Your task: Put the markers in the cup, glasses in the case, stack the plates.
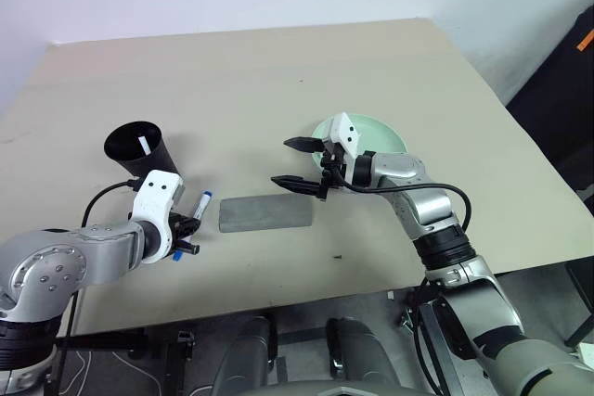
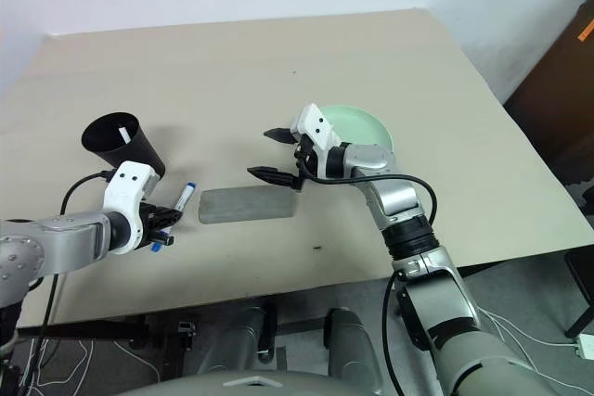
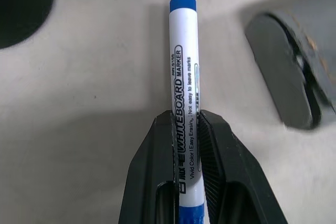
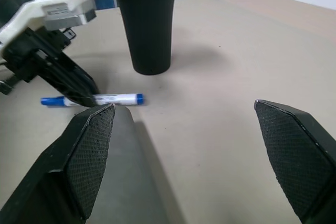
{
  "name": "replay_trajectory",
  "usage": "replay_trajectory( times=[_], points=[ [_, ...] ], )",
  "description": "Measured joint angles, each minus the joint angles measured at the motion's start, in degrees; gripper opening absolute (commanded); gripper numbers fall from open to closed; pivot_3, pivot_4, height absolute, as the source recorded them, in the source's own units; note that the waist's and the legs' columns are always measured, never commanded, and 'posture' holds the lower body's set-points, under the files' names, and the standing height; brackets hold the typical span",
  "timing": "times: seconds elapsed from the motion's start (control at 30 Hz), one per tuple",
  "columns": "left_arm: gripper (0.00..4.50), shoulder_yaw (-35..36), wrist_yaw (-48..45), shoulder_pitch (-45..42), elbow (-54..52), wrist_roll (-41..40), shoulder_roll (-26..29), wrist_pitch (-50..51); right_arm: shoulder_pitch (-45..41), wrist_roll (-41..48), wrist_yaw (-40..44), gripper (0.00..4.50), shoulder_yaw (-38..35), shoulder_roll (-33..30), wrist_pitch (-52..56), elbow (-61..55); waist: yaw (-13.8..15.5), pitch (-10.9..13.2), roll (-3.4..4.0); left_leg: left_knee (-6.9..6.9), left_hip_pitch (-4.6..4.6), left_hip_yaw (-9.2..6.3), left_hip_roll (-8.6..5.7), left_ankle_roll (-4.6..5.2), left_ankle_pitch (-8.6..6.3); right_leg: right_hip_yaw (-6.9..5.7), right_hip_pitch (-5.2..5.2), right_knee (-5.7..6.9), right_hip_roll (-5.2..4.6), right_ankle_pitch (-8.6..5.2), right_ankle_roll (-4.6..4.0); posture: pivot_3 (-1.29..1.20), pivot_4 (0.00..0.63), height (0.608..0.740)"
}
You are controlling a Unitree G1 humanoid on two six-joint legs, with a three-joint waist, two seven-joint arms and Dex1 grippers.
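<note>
Next, I let go of the blue-capped white marker with my left gripper inside the black cup [image 1: 127, 141], beside the end of the slim white marker.
A white marker [image 3: 184, 66] with a blue cap lies on the tan table, and my left gripper [image 3: 186, 129] is shut on its barrel near the cap end. The black cup [image 1: 139, 147] stands upright just behind it, with a slim white marker end [image 1: 144, 146] showing inside. The grey case [image 1: 266, 213] lies closed to the right of the marker. My right gripper [image 1: 283, 162] hovers open above the case's right end, pointing left and holding nothing. A mint green plate [image 1: 380, 132] sits behind that gripper, partly hidden by it. The glasses are out of view.
The table's front edge [image 1: 278, 299] runs close below the case and both grippers. A dark object [image 1: 566, 99] stands off the table's right side. A wide stretch of bare tabletop [image 1: 278, 71] lies behind the cup and plate.
</note>
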Motion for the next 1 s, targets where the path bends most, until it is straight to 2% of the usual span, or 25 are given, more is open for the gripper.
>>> replay_trajectory(
  times=[0.13,0.4,0.53,0.7,0.9,1.0],
  points=[
    [0.26,1.81,-8.47,-0.86,-0.52,2.80,0.18,-5.77,0.10,-0.02,-0.19,4.50,-0.05,-0.08,-0.03,0.00,0.12,0.00,0.00,0.00,-0.02,0.01,0.00,0.00,0.00,0.00,0.01,-0.05,-0.04,0.00,-0.01,0.00,0.150,0.735],
    [0.26,8.12,-29.33,1.59,-0.68,5.54,-4.54,-22.05,0.78,-0.37,-0.10,4.50,-0.02,-0.04,0.00,-0.51,0.02,0.00,0.01,-0.13,-0.09,0.04,0.01,0.00,0.00,0.02,-0.09,-0.11,-0.07,-0.01,-0.02,0.00,0.150,0.735],
    [0.26,13.27,-38.90,-1.81,1.60,11.60,-13.89,-42.07,1.14,2.50,1.84,4.50,-0.12,-0.01,2.55,-3.49,0.21,-0.01,-0.01,-0.09,-0.10,0.06,0.01,0.00,0.00,0.00,-0.05,-0.12,-0.09,0.00,-0.02,0.00,0.150,0.735],
    [0.26,16.98,-43.98,-3.47,5.53,13.25,-14.71,-50.05,1.08,5.48,3.69,4.50,-0.59,-1.00,5.37,-6.27,0.15,0.00,0.00,-0.08,-0.08,0.09,0.01,0.02,0.00,0.01,-0.02,-0.13,-0.08,0.00,-0.02,0.00,0.150,0.735],
    [0.26,19.70,-43.68,-10.39,10.72,14.15,-15.02,-55.61,1.14,6.44,4.30,4.50,-0.44,-1.11,6.19,-8.69,0.21,0.02,-0.05,0.05,-0.04,0.04,0.01,0.04,0.01,-0.05,0.05,-0.04,-0.04,0.01,0.01,0.00,0.150,0.735],
    [0.26,20.71,-43.66,-10.94,14.46,15.48,-14.82,-56.92,1.80,6.18,4.03,4.50,-0.39,-1.14,6.06,-9.16,0.07,0.02,-0.05,0.04,0.01,0.05,0.01,0.09,0.04,-0.04,0.08,-0.04,-0.01,0.01,0.02,0.00,0.150,0.735]
  ],
)
